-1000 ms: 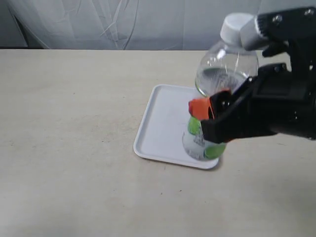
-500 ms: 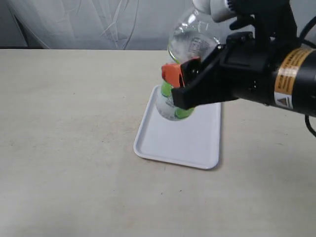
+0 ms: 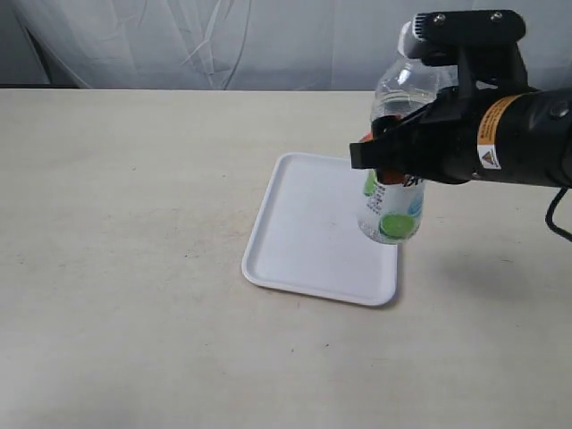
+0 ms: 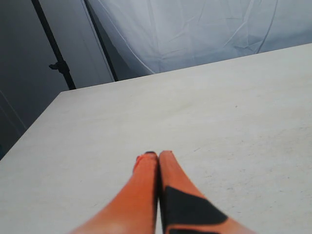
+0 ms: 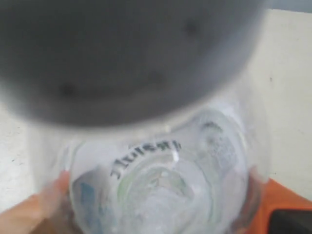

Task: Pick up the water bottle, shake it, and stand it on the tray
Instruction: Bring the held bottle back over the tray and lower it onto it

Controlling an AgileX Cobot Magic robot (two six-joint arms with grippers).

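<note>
Next, I set the water bottle upright around the middle of the white tray [image 3: 325,227] with my right gripper.
The water bottle [image 3: 393,207] hangs nearly upright in the air over the right edge of the white tray [image 3: 304,241], cap up, lime label low. My right gripper [image 3: 380,165] is shut on its middle, the black arm hiding most of the upper body. In the right wrist view the clear bottle [image 5: 161,185] fills the picture between the orange fingers [image 5: 285,204], and a blurred dark shape covers the upper part. My left gripper [image 4: 157,155] is shut with nothing in it, well up over bare table, and it does not show in the exterior view.
The beige table [image 3: 125,223] stretches bare to the left of and in front of the tray. A white curtain [image 3: 223,45] hangs behind the far edge. In the left wrist view a dark panel [image 4: 44,63] stands past the table's edge.
The right gripper has swung the bottle from high over the tray to lower over its right edge, and the bottle now stands more upright.
</note>
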